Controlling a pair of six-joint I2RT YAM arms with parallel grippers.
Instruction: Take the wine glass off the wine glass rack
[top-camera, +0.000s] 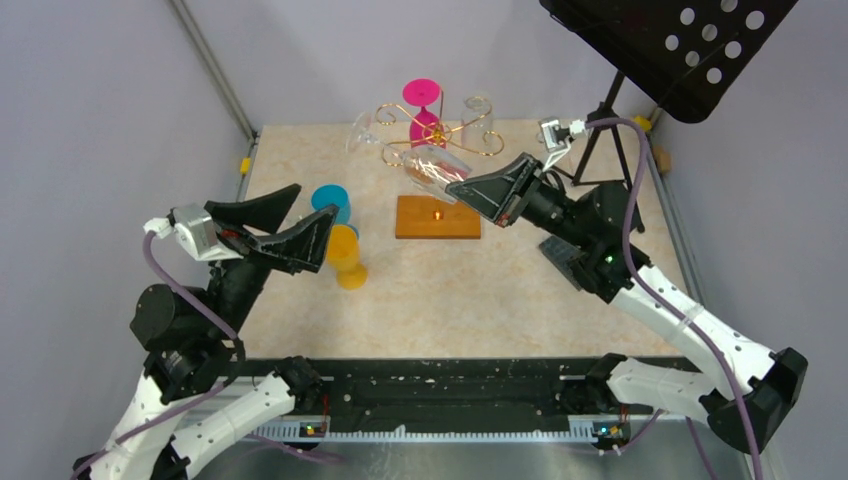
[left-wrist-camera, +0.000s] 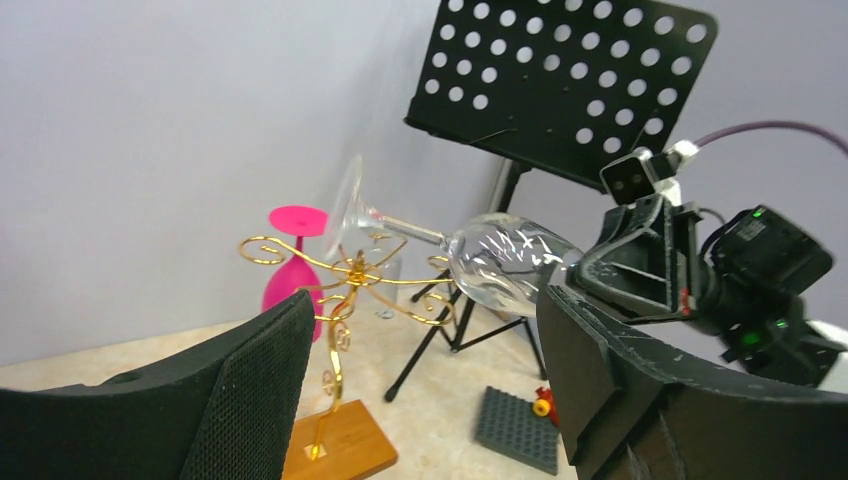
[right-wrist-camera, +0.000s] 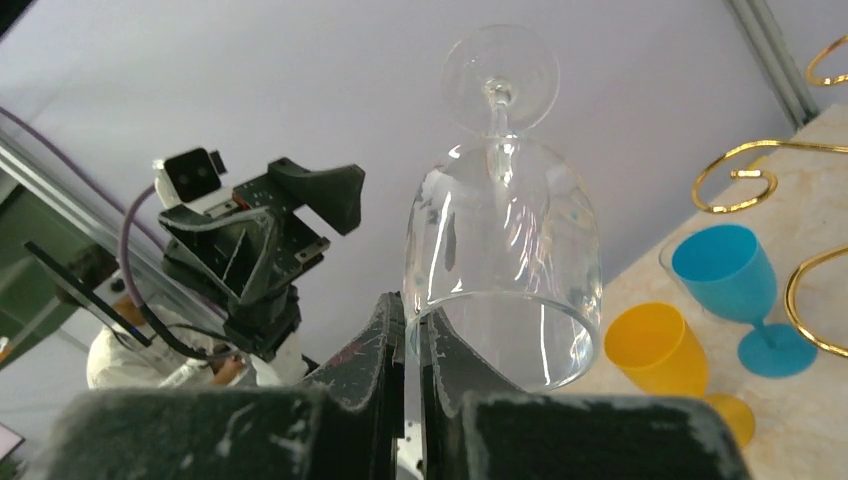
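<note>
I should use my right gripper to let go of the wine glass on the table (top-camera: 391, 284) next to the foot of the yellow cup, nearer than the wooden base.
The wine glass (top-camera: 430, 166) is clear and lies almost level in the air, foot to the left and bowl to the right. My right gripper (top-camera: 456, 188) is shut on its rim, one finger inside the bowl (right-wrist-camera: 505, 250) and one outside. The stem (left-wrist-camera: 405, 230) crosses just over the gold scroll arms of the wine glass rack (top-camera: 440, 130); I cannot tell whether they touch. The rack's wooden base (top-camera: 437, 217) sits mid-table. My left gripper (top-camera: 312, 208) stands open and holds nothing, left of the rack and clear of it.
A pink glass (top-camera: 424, 105) and another clear glass (top-camera: 478, 110) hang at the rack's far side. Blue (top-camera: 330, 200) and yellow (top-camera: 345, 255) cups stand by my left fingers. A black music stand (top-camera: 670, 50) rises at back right, with a grey studded plate (left-wrist-camera: 515, 428) near its legs.
</note>
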